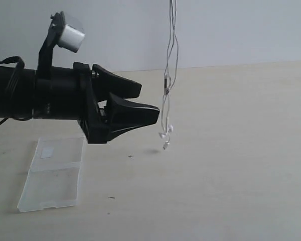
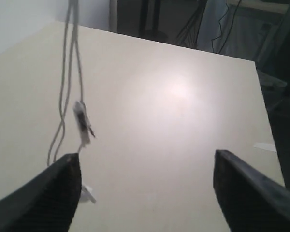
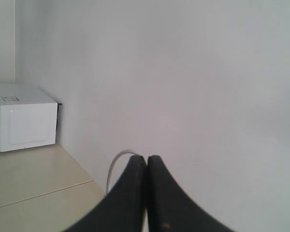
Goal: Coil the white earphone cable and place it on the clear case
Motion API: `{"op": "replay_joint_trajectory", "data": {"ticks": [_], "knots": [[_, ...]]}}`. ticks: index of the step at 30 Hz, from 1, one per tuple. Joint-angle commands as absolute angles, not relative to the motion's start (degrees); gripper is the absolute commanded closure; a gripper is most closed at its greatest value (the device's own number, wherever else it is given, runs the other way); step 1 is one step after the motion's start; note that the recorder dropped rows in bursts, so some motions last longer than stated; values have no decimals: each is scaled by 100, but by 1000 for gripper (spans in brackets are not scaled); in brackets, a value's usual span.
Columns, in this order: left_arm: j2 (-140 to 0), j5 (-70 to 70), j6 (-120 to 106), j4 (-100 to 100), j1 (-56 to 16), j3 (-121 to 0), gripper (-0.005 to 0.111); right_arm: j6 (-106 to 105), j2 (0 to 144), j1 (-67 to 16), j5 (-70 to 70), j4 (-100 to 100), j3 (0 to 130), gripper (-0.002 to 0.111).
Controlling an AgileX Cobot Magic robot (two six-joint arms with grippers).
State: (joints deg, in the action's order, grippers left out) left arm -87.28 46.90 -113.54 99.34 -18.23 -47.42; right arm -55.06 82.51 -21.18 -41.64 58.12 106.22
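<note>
The white earphone cable hangs outside the open fingers of the left gripper, so the robot's left gripper should move up and take the cable (image 1: 168, 59) above its inline remote.
The white earphone cable (image 1: 166, 95) hangs straight down from above the exterior view, its inline remote (image 1: 166, 83) partway down and its earbuds (image 1: 166, 131) dangling just above the table. My left gripper (image 1: 149, 101) is open, level with the hanging strands and just to their left, holding nothing. In the left wrist view the cable (image 2: 67, 72) and remote (image 2: 82, 123) hang beside one finger of the left gripper (image 2: 147, 159). My right gripper (image 3: 147, 158) is shut on the cable (image 3: 115, 164), which loops out beside the tips. The clear case (image 1: 54, 173) lies open and flat below the left arm.
The beige table (image 1: 231, 150) stretches to the right of the cable. A white box like a microwave (image 3: 23, 118) stands by the wall in the right wrist view. Dark cables and furniture (image 2: 193, 24) lie beyond the table's far edge.
</note>
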Motion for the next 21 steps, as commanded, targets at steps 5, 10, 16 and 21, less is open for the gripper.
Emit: {"op": "replay_joint_trajectory", "data": {"ticks": [5, 10, 16, 21], "knots": [[-9049, 4281, -11363, 9995, -1887, -5238, 33, -5477, 8196, -2095, -4286, 5788, 10670, 108], [-9073, 4153, -11363, 9995, -1887, -5263, 33, -5375, 8196, -2095, -4310, 5788, 10670, 108], [-9073, 4333, -11354, 9995, -1898, -5263, 36, -5375, 8196, -2095, -4310, 5827, 10670, 108], [-9275, 4982, -11385, 9995, -1896, -5511, 61, -5375, 8196, -2095, -4310, 5827, 10670, 108]]}}
